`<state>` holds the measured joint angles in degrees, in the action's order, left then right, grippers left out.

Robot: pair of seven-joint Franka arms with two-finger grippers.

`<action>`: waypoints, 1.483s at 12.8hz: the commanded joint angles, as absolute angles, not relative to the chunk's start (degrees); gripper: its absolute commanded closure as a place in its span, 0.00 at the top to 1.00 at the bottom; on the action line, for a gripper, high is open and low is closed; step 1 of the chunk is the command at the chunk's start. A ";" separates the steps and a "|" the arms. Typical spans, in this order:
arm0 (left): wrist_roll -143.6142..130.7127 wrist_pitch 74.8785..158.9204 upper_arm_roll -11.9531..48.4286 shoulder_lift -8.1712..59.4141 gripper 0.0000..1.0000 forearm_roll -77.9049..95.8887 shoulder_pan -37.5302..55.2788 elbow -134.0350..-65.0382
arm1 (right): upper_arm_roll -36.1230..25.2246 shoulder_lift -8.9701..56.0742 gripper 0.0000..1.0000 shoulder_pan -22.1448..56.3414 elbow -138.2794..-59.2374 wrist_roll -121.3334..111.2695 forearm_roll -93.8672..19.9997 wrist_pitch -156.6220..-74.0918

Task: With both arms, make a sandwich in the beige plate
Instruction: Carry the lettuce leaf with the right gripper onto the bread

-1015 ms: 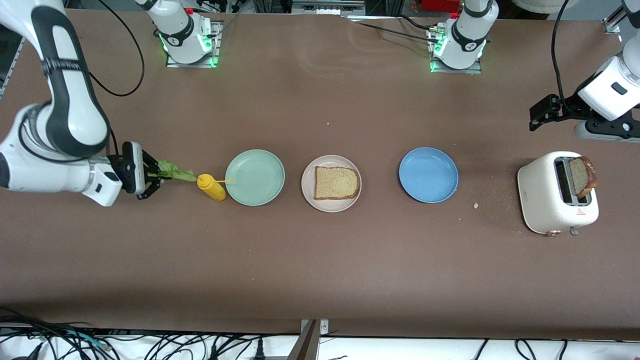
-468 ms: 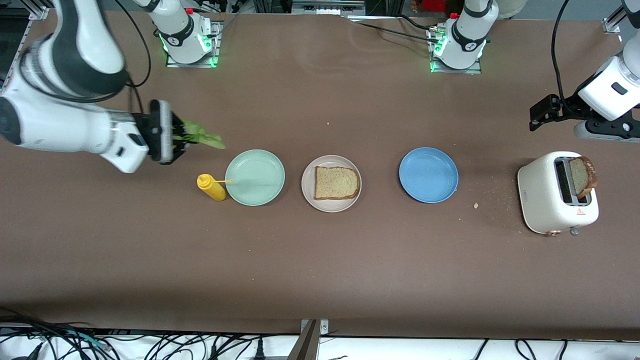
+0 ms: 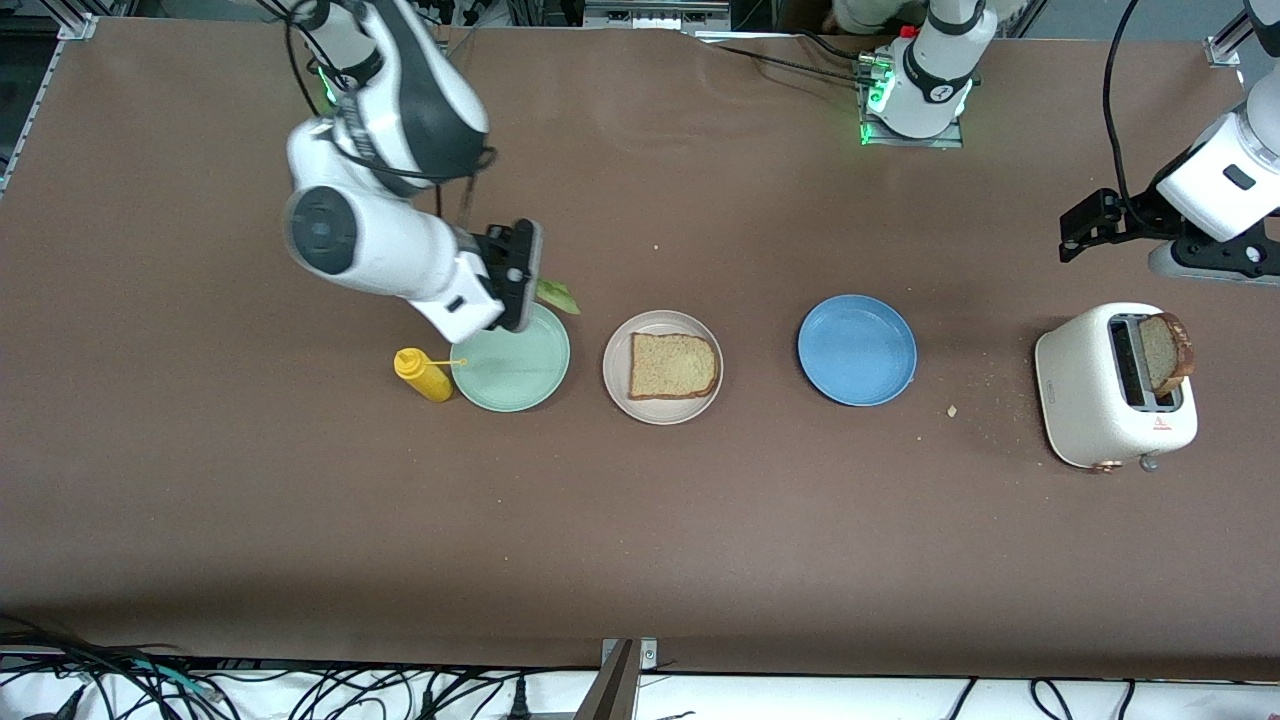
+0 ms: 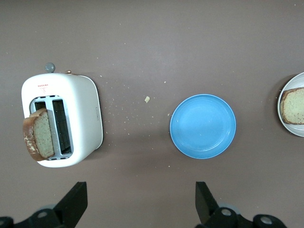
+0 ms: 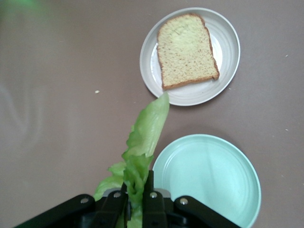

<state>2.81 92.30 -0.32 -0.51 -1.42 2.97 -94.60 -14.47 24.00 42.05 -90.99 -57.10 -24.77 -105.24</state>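
Next, my right gripper puts the lettuce leaf down on top of the bread slice on the beige plate (image 3: 686, 368) (image 5: 186, 43) and lets go of it.
The beige plate (image 3: 613, 372) sits mid-table with one tan bread slice (image 3: 672, 365) lying flat on it; the right wrist view shows the same plate (image 5: 229, 66) and slice (image 5: 186, 50). My right gripper (image 3: 533, 285) is shut on a ruffled green lettuce leaf (image 3: 557, 296), held in the air over the mint-green plate's edge, beside the beige plate. The leaf (image 5: 147, 128) juts from the right gripper (image 5: 137, 192), its tip pointing at the beige plate. A second slice (image 3: 1166, 352) stands in the toaster (image 3: 1090, 400). My left gripper (image 3: 1078, 232) hangs open and waits above the table by the toaster.
The mint-green plate (image 3: 510, 390) and a yellow mustard bottle (image 3: 424, 375) lie toward the right arm's end. A blue plate (image 3: 857, 350) sits between the beige plate and the toaster. Crumbs dot the table around the toaster.
My right arm has swung the lettuce up from beside the mustard bottle and across to the mint-green plate's edge, toward the beige plate. The left arm has not moved.
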 commanded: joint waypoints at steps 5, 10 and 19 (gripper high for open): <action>3.96 92.20 -0.44 -0.97 1.00 -0.70 2.72 -94.75 | -19.95 41.73 0.00 53.95 -74.28 -38.95 -24.43 -105.63; 3.96 92.20 -0.53 -0.97 1.00 -0.70 2.72 -94.75 | -19.69 49.30 0.00 56.78 -69.36 -28.23 -25.39 -117.32; 4.04 92.20 -0.53 -0.88 1.00 -0.70 2.37 -94.75 | -20.04 54.66 0.00 57.57 -67.85 -27.07 -29.35 -124.45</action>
<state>2.82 92.30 -0.48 -0.51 -1.42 2.94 -94.60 -18.88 52.67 57.04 -70.29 -27.67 -28.13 -123.78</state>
